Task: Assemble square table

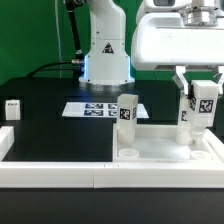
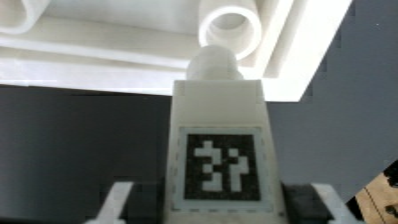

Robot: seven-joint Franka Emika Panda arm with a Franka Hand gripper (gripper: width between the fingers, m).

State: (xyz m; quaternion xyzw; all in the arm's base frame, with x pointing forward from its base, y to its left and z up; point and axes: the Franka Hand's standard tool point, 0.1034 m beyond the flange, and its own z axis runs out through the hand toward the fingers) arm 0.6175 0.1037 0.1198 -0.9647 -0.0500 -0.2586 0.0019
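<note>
My gripper needs to lower the tagged leg into the panel's front corner hole [image 1: 202,155] [image 2: 230,23] just below its narrow tip before it lets go.
The square table's white panel [image 1: 165,150] lies flat, rim side up, at the exterior view's lower right. One tagged white leg [image 1: 127,112] stands upright at its left corner. My gripper [image 1: 200,98] is shut on a second tagged leg [image 1: 200,125], held upright over the panel's right side. In the wrist view this leg [image 2: 222,140] sits between my gripper's [image 2: 221,205] fingers [image 2: 121,200], its narrow tip close to a round corner hole [image 2: 240,30] in the panel [image 2: 107,50]. I cannot tell whether the tip is inside the hole.
A third leg [image 1: 12,108] stands on the panel just behind the held one, and a fourth lies alone at the exterior view's far left on the black table. The marker board [image 1: 100,108] lies behind the panel. A low white border rail [image 1: 50,165] runs along the front and left. The robot base [image 1: 105,55] rises at the back.
</note>
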